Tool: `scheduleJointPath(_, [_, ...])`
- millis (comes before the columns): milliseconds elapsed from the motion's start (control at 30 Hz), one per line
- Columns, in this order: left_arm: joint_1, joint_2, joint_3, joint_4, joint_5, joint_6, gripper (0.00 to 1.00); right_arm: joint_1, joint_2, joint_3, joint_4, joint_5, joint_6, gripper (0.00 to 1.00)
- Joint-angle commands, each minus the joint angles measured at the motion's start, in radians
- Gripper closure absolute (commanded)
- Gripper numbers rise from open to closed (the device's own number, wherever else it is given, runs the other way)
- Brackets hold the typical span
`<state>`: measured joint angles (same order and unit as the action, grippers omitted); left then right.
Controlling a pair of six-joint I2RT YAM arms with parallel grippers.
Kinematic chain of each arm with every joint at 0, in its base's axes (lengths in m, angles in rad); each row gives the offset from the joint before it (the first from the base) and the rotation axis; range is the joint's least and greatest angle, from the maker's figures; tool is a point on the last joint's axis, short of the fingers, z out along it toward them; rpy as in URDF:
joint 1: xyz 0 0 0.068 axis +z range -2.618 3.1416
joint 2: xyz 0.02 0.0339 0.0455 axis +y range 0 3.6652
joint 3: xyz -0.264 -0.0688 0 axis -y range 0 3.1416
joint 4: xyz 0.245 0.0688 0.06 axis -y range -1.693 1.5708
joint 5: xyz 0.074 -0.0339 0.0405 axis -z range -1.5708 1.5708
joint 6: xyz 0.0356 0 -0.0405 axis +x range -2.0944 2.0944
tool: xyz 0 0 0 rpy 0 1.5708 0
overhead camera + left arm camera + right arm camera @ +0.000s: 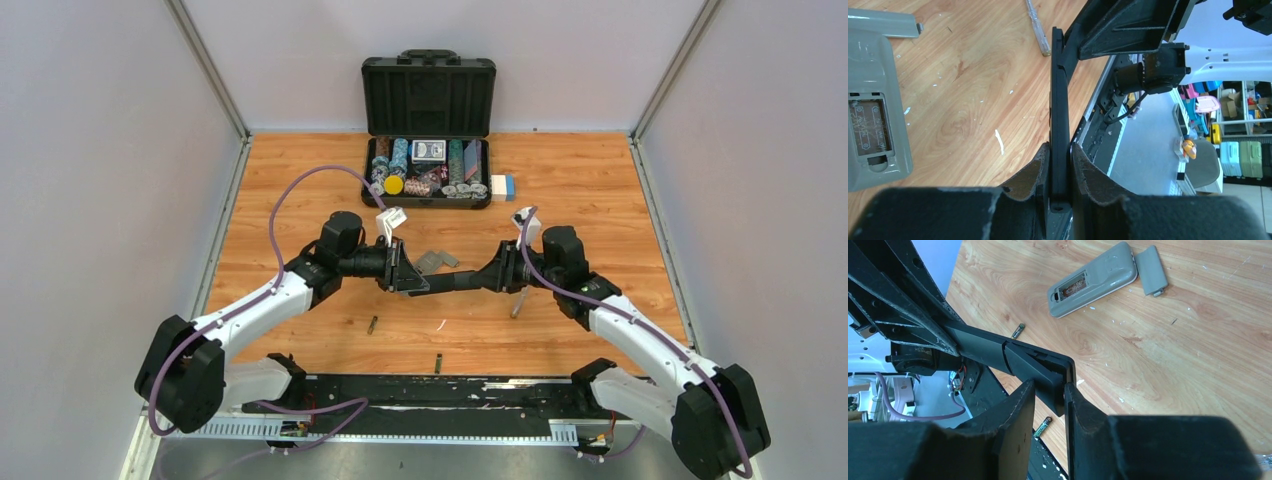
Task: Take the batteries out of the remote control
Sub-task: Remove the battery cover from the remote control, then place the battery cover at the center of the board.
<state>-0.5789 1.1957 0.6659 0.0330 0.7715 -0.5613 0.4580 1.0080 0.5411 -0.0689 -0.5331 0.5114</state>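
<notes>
My left gripper is to let go of the black remote control, which will then rest on the wood (434,315) (981,158) next to the thin white scrap.
A long black remote control (448,281) hangs above the table, held between both arms. My left gripper (410,274) is shut on one end of it, and the left wrist view shows the remote control (1060,110) edge-on between the pads, with the left gripper (1060,150) tight on it. My right gripper (1049,388) has its fingers closed against the other end of the remote control (1023,360), where a back panel stands slightly raised. Two batteries lie on the wood, one (372,324) (1018,330) by the left arm and one (438,362) (1043,426) by the near edge.
A grey remote (1093,286) with its battery bay open and bare lies behind the grippers, its grey cover (1152,270) beside it. A screwdriver (1038,27) lies near the right arm. An open black poker-chip case (428,170) stands at the back.
</notes>
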Motion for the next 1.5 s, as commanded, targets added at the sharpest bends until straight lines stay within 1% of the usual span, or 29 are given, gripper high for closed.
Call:
scheduleJointPath(0, [-0.004, -0.004, 0.011, 0.041, 0.057, 0.006, 1.0, -0.013, -0.013, -0.008, 0.006, 0.05, 0.005, 0.93])
scheduleJointPath(167, [-0.002, 0.018, 0.018, -0.014, 0.009, 0.031, 1.0, -0.016, -0.025, 0.001, 0.009, 0.025, 0.008, 1.0])
scheduleJointPath(433, [-0.001, 0.05, 0.009, -0.059, -0.066, 0.041, 1.0, -0.019, -0.085, -0.008, -0.014, 0.016, -0.004, 1.0])
scheduleJointPath(567, [0.001, 0.047, 0.017, -0.112, -0.127, 0.065, 1.0, -0.019, -0.085, -0.024, -0.052, -0.031, -0.01, 1.0])
scheduleJointPath(767, [0.003, 0.051, 0.019, -0.115, -0.137, 0.066, 1.0, -0.017, -0.082, -0.078, -0.068, -0.146, 0.046, 1.0])
scheduleJointPath(900, [0.004, 0.041, 0.02, -0.12, -0.168, 0.065, 1.0, -0.011, -0.074, -0.12, -0.094, -0.165, 0.079, 1.0])
scheduleJointPath(1000, [0.004, 0.032, 0.021, -0.118, -0.179, 0.06, 1.0, 0.001, -0.038, -0.142, -0.1, -0.19, 0.087, 1.0])
scheduleJointPath(1267, [0.004, 0.036, 0.017, -0.097, -0.15, 0.041, 1.0, 0.046, 0.086, -0.182, -0.091, -0.115, 0.093, 1.0])
scheduleJointPath(1400, [0.004, 0.036, 0.008, -0.091, -0.138, 0.037, 1.0, 0.066, 0.118, -0.174, -0.101, -0.072, 0.089, 1.0])
scheduleJointPath(1467, [0.004, 0.038, 0.002, -0.085, -0.126, 0.032, 1.0, 0.079, 0.122, -0.168, -0.11, -0.042, 0.088, 0.98])
